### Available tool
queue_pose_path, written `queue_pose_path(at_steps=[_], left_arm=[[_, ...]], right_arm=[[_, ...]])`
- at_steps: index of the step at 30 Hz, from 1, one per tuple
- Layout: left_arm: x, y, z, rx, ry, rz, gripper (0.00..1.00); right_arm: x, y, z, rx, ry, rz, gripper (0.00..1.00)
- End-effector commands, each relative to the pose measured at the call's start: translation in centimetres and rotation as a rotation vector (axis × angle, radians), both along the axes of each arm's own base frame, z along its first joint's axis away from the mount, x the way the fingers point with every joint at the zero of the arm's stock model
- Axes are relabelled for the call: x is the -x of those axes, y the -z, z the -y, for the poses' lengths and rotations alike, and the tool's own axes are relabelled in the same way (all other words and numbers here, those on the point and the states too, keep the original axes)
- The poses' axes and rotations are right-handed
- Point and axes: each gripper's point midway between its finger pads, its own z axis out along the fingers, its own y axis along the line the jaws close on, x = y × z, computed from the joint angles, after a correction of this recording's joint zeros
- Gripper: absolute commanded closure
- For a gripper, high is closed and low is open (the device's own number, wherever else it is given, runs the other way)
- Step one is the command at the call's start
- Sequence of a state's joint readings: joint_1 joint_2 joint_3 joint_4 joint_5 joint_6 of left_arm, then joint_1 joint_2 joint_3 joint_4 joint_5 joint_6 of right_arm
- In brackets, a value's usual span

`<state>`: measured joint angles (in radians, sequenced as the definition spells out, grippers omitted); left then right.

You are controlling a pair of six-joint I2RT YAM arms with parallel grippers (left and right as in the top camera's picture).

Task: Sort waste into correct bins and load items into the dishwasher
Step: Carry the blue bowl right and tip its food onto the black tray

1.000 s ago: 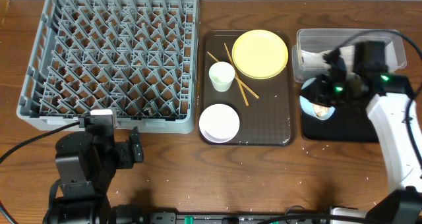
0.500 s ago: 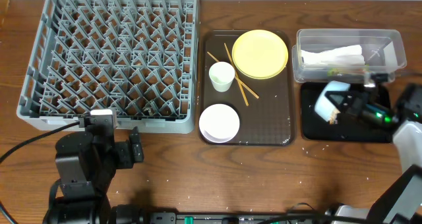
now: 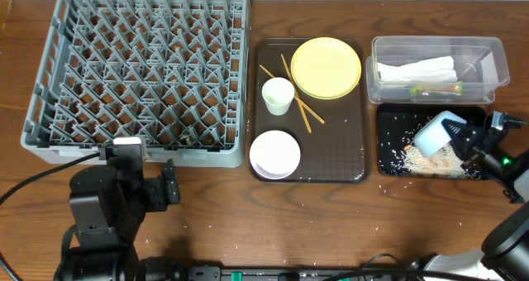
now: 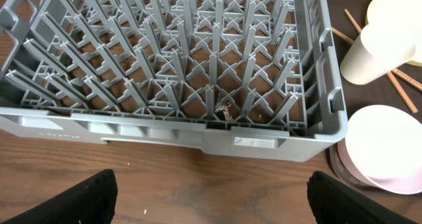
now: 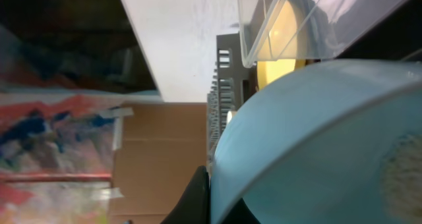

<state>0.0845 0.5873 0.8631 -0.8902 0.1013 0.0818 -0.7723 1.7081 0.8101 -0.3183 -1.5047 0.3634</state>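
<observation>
Next, I let go of the light-blue bowl with my right gripper on the brown tray (image 3: 339, 149), next to the white bowl and below the yellow plate. The light-blue bowl still hangs over the black tray.
My right gripper (image 3: 464, 138) is shut on the rim of the light-blue bowl (image 3: 436, 133), which hangs tipped on its side over the black tray (image 3: 390, 116). Whitish rice scraps (image 3: 438, 161) lie scattered on that tray. In the right wrist view the bowl (image 5: 316, 145) fills the lower right of the frame, pinched at its edge. The clear tub (image 3: 374, 66) holds the white napkin (image 3: 417, 69) and the green-and-yellow wrapper (image 3: 434, 88). The yellow plate (image 3: 326, 67), white cup (image 3: 278, 95), white bowl (image 3: 274, 154) and chopsticks (image 3: 302, 107) rest on the brown tray. My left gripper (image 4: 211, 204) stands open in front of the grey dish rack (image 3: 140, 70).
The brown serving tray (image 3: 359, 132) lies between the rack and the two bins. A few rice grains dot the wooden table near the black tray's left edge. The rack's near wall (image 4: 178, 128) stands just beyond my left fingers, with the white bowl (image 4: 386, 148) to their right.
The right gripper has carried the light-blue bowl rightwards over the black tray and tipped it; rice now lies spread on the tray. The left arm has not moved.
</observation>
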Motion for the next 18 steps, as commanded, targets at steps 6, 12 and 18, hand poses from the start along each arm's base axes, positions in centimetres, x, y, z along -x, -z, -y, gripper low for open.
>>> queue_pose_path(at_steps=[6, 12, 18], left_arm=[[-0.02, -0.56, -0.2, -0.001, -0.013, 0.014, 0.07], [-0.02, -0.56, -0.2, -0.001, -0.013, 0.014, 0.07], [-0.02, -0.56, -0.2, -0.001, -0.013, 0.014, 0.07]], right_arm=[[-0.4, -1.26, 1.14, -0.204, 0.011, -0.128, 0.99], [-0.53, -1.24, 1.17, -0.211, 0.013, -0.142, 0.99], [-0.85, -1.35, 0.69, -0.169, -0.002, -0.114, 0.99]])
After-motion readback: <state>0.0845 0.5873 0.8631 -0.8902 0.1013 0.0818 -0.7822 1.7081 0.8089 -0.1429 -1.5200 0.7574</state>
